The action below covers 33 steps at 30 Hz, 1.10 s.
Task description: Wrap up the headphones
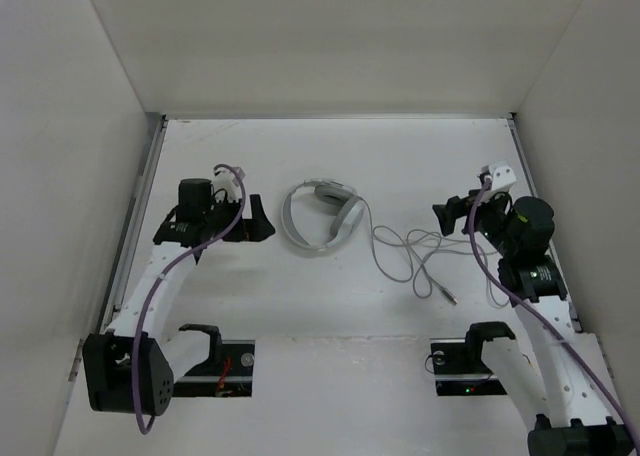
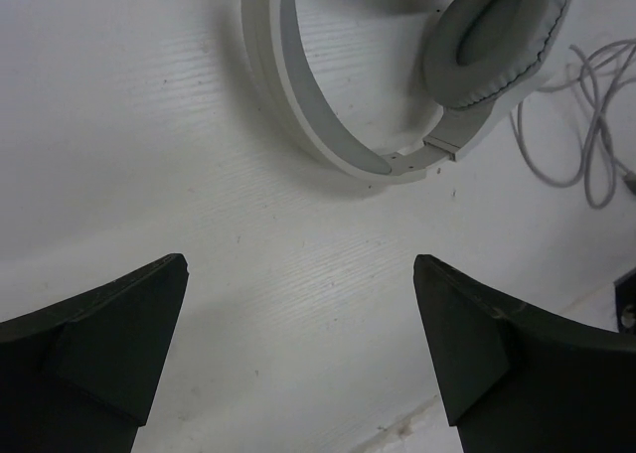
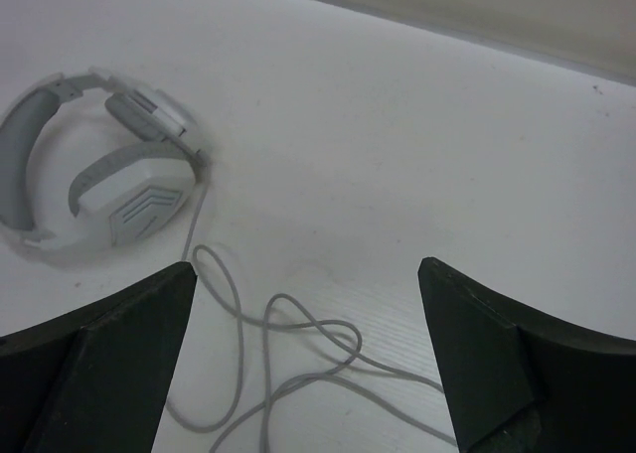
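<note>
Next, the left gripper I use should move to the middle of the headband [image 1: 286,220] [image 2: 267,46] on the headphones, opposite the earcups, and close there.
The light grey-white headphones [image 1: 322,217] lie flat in the middle of the table, headband curving to the left. Their thin grey cable [image 1: 410,256] runs right in loose loops and ends in a small plug [image 1: 449,296]. My left gripper [image 1: 258,220] is open and empty just left of the headband [image 2: 298,105], with an earcup [image 2: 494,38] further off. My right gripper [image 1: 443,216] is open and empty to the right of the cable loops [image 3: 298,344]; the headphones [image 3: 109,175] show at its upper left.
White walls enclose the table on the left, back and right. The black bases of the two arms [image 1: 205,338] [image 1: 490,338] stand at the near edge by slots in the table. Purple arm cables [image 1: 180,266] run along each arm.
</note>
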Each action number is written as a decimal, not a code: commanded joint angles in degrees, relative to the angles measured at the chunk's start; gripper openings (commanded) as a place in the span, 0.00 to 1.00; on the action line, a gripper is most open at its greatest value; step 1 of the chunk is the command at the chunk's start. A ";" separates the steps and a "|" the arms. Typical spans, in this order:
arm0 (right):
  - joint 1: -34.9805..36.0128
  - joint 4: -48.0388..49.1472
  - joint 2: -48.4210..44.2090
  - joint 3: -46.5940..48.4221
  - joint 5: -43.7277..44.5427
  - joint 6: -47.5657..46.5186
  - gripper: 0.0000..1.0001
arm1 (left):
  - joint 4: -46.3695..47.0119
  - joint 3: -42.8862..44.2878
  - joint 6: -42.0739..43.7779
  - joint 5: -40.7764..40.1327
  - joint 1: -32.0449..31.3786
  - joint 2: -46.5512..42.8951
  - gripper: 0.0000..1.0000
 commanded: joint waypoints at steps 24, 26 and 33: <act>3.51 8.03 9.75 3.43 4.06 7.61 1.00 | 11.28 17.92 -7.66 -28.94 -18.06 28.78 0.94; 3.51 8.47 10.19 2.90 3.97 7.61 1.00 | 11.72 18.98 -8.27 -28.77 -19.12 30.54 0.93; 0.88 9.79 12.29 4.48 4.06 9.10 1.00 | 11.37 16.01 -9.86 -29.64 -20.09 33.27 0.69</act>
